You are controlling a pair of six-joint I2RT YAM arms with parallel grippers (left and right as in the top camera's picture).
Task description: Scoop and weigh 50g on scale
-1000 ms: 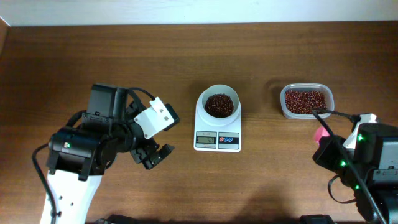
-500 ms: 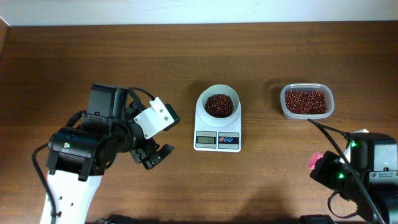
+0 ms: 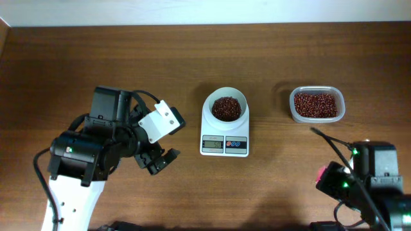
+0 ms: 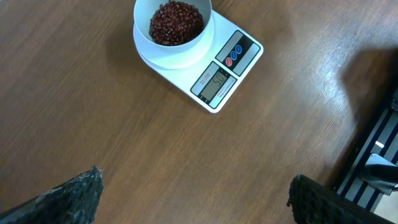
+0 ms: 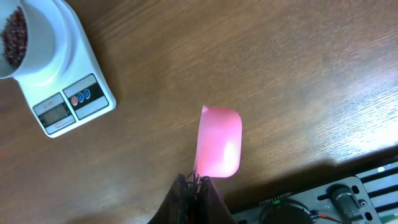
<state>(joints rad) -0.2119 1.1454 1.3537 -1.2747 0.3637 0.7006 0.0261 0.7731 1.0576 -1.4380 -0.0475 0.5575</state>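
Next, I lower and release the pink scoop, now still well above the table near the front, with my right gripper on the bare wood (image 3: 291, 183) (image 5: 202, 129) between the white scale and my right arm.
The white scale (image 3: 225, 131) stands mid-table, and its round bowl (image 3: 225, 108) holds red beans. In the left wrist view the scale (image 4: 231, 66) lies ahead, its display reading 50. My left gripper (image 3: 160, 160) hovers left of the scale, open, with bare wood between the jaws (image 4: 193, 202). My right gripper (image 5: 198, 182) is shut on the handle of a pink scoop (image 5: 219, 143), well above the table near the front right edge. No beans show on the scoop (image 3: 323, 174).
A clear plastic tub (image 3: 316, 104) of red beans sits at the right, behind my right arm (image 3: 372, 183). Black cables run over that arm. The table's near edge and an equipment base (image 5: 323, 199) lie close by the scoop.
My right arm has drawn back from the bean tub toward the near edge, carrying the pink scoop. The left arm and the scale have not moved.
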